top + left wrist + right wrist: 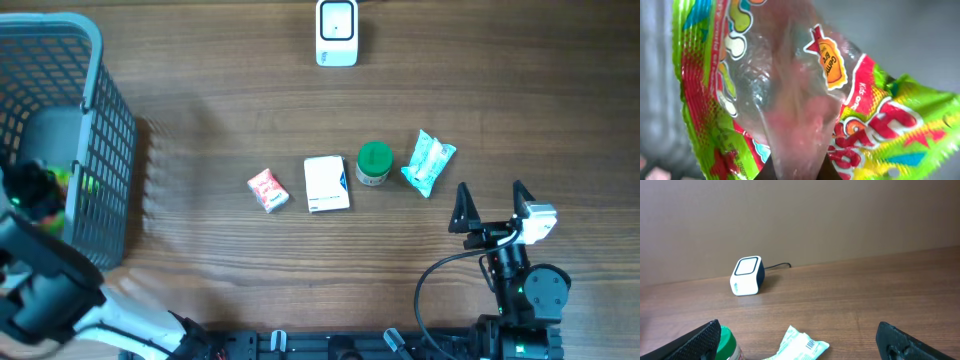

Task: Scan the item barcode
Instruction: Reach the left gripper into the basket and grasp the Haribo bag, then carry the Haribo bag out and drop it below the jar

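Observation:
My left gripper will set the sweets bag free on the table (359, 233) in front of the white box and green-lidded jar.
A bright green, red and yellow sweets bag (860, 115) with a clear window fills the left wrist view. My left gripper (800, 172) is shut on its clear middle, the dark fingers (771, 172) just showing at the bottom edge. No barcode shows on this side of the bag. From overhead, the left gripper (42, 192) sits inside the grey basket (110, 130), with a bit of the green bag (78, 180) beside it. The white scanner (337, 33) stands at the table's far edge. My right gripper (492, 205) rests open near the front right.
A row lies mid-table: red packet (268, 190), white box (327, 184), green-lidded jar (374, 164) and mint-green packet (428, 163). In the right wrist view the mint-green packet (812, 345) shows a barcode, with the jar (729, 339) to its left and the scanner (747, 276) beyond.

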